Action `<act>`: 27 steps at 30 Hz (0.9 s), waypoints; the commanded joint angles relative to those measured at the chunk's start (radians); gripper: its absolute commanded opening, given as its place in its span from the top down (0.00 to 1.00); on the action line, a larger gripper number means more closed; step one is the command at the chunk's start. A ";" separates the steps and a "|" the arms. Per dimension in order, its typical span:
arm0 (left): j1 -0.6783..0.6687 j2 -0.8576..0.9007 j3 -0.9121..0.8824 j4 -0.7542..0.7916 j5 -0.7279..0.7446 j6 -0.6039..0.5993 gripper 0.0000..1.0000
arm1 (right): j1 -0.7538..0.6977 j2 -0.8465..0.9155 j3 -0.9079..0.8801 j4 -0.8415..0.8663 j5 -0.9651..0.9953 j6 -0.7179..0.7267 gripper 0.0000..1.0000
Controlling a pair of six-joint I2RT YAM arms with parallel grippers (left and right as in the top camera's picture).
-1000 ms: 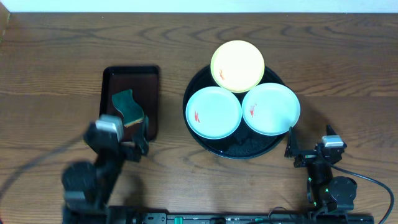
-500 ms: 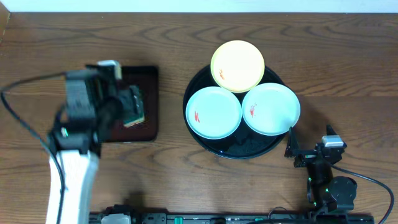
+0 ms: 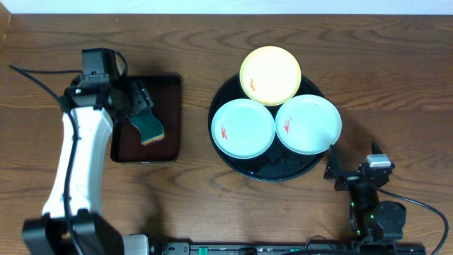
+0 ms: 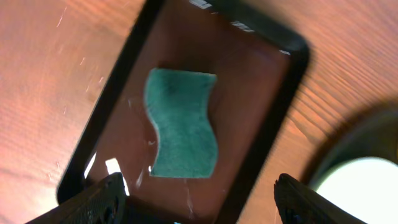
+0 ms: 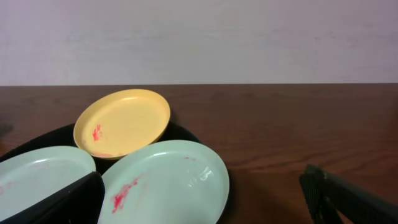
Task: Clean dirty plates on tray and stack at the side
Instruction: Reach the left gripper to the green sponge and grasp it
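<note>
My left gripper needs to close its fingers on the middle of the green sponge (image 3: 146,126) (image 4: 183,126), between its two ends, there on the small brown tray.
Three smeared plates sit on the round black tray (image 3: 272,170): a pale yellow plate (image 3: 270,74) at the back, a pale blue plate (image 3: 243,128) front left, a second pale blue plate (image 3: 308,124) front right. They also show in the right wrist view: yellow plate (image 5: 122,121), right plate (image 5: 165,183), left plate (image 5: 37,177). My left gripper (image 3: 141,106) is open above a green sponge (image 3: 148,126) on the small brown tray (image 3: 166,88); the sponge (image 4: 181,123) lies well below the fingertips (image 4: 199,199). My right gripper (image 3: 350,170) is open and empty, just right of the black tray.
The small rectangular brown tray (image 4: 261,93) lies left of the black tray on the wooden table (image 3: 382,64). The left arm stretches from the front left edge up to it. A cable runs from the right arm's base.
My left arm has swung from the front of the table down and back over the small brown tray, now hovering open above the sponge. The right arm and plates have not moved.
</note>
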 commanded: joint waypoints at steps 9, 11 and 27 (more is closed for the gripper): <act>0.005 0.190 -0.006 -0.039 -0.062 -0.188 0.23 | 0.008 -0.004 -0.002 -0.004 0.002 -0.018 0.01; 0.005 0.214 -0.014 -0.038 -0.055 -0.187 0.23 | 0.008 -0.004 -0.002 -0.004 0.002 -0.018 0.01; 0.006 0.386 -0.015 0.058 0.015 -0.082 0.23 | 0.008 -0.004 -0.002 -0.004 0.002 -0.018 0.01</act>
